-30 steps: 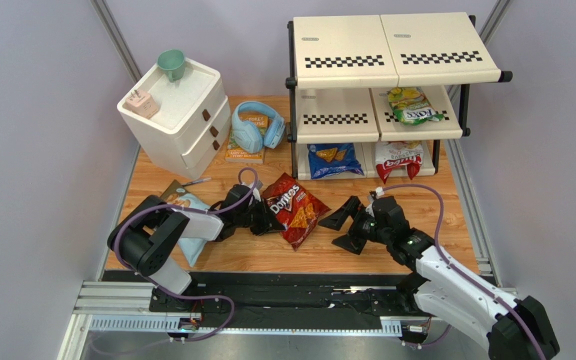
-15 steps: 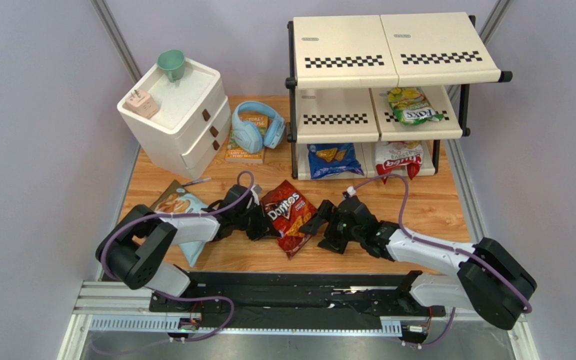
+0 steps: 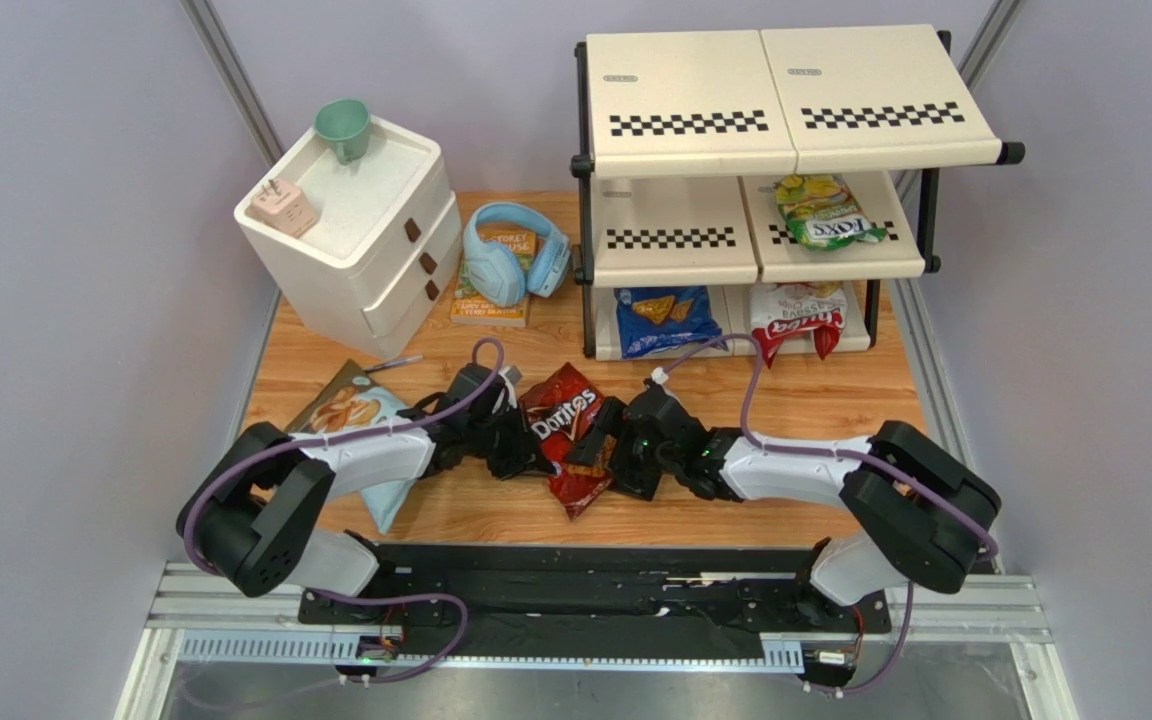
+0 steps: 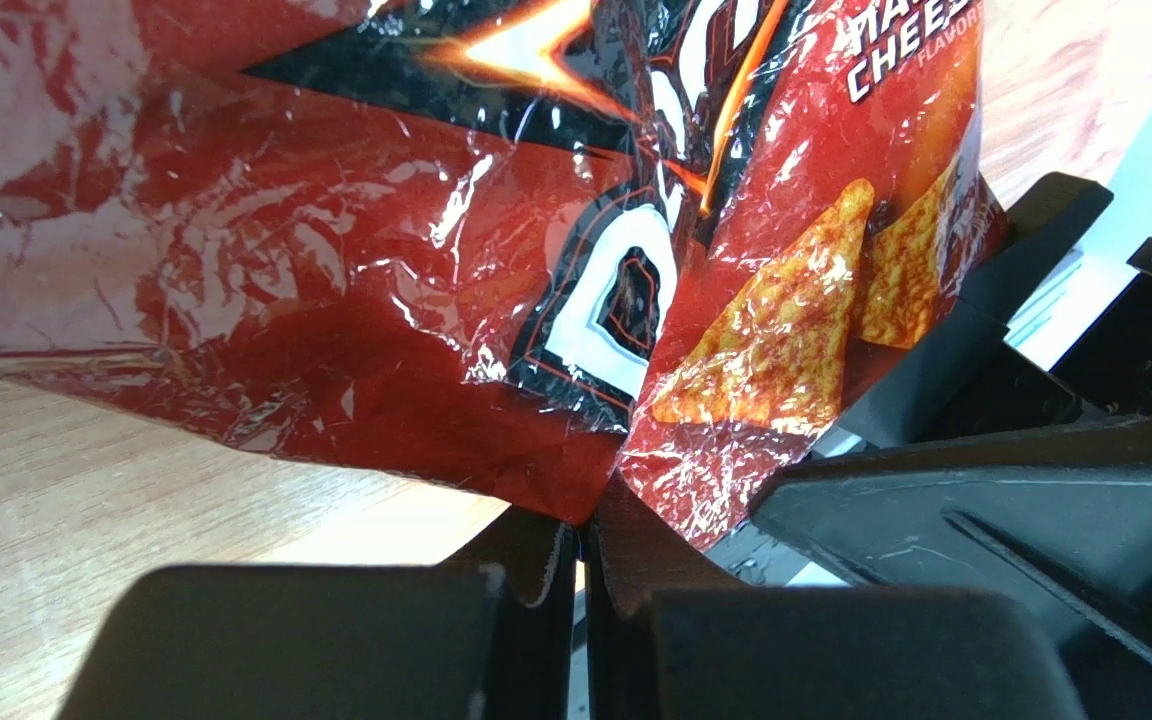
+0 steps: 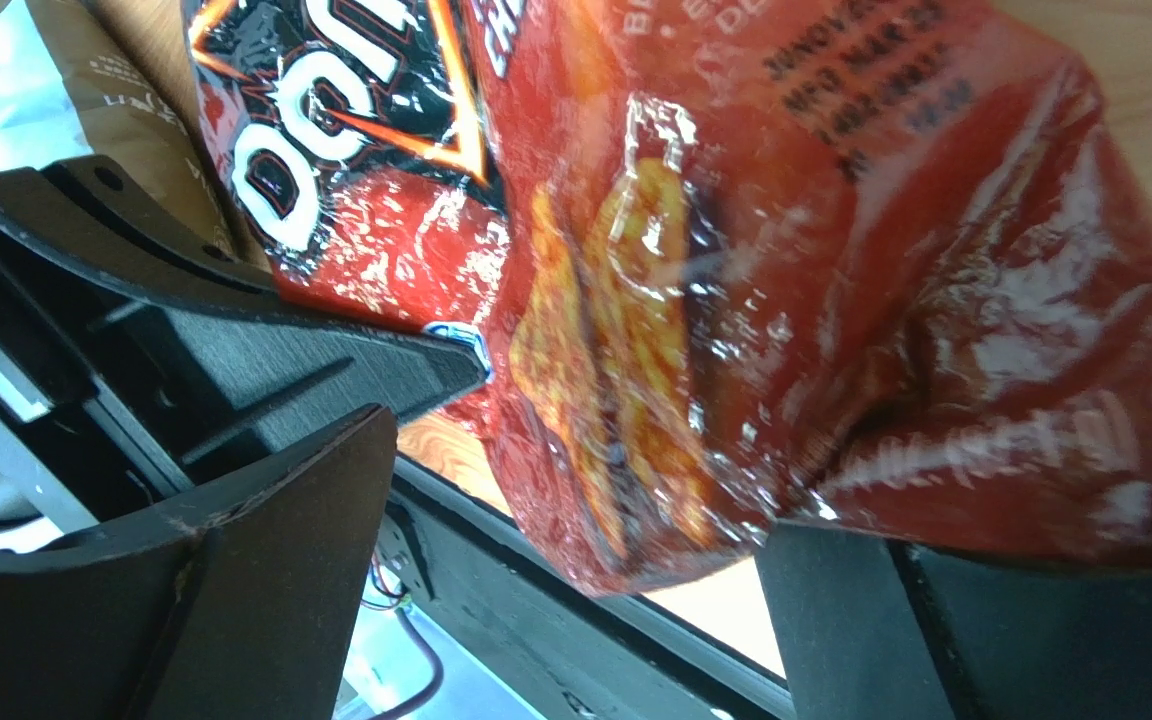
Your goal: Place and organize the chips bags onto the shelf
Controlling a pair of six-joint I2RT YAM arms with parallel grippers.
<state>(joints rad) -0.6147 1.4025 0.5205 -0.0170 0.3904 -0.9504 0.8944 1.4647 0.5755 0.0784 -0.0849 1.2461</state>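
The red Doritos bag's edge is pinched by my left gripper, far from the shelf, so my right gripper needs to take the bag's bunched side [image 5: 630,518] and carry it to the shelf.
The red Doritos bag [image 3: 567,435] lies crumpled on the wooden table between both arms. My left gripper [image 3: 519,444] is shut on its left edge; in the left wrist view the fingertips [image 4: 585,528] pinch the foil of the red bag [image 4: 432,240]. My right gripper [image 3: 621,453] is open, its jaws wide on either side of the bag's right end [image 5: 778,270]. On the shelf [image 3: 778,105], the green-yellow bag [image 3: 830,210] sits on the middle tier. The blue Doritos [image 3: 668,318] and the white-and-red bag [image 3: 796,315] are on the bottom tier. The pale-blue cassava bag [image 3: 361,413] lies partly under my left arm.
A white three-drawer cabinet [image 3: 372,248] with a teal cup [image 3: 342,128] and a small pink item [image 3: 282,203] stands at the back left. Blue headphones [image 3: 507,252] rest on an orange book [image 3: 489,308] beside the shelf. A pen [image 3: 394,363] lies near the cassava bag.
My left gripper closed on the red bag's edge. My right arm swung left until its open jaws straddled the bag's right end. The bag bunched up narrower.
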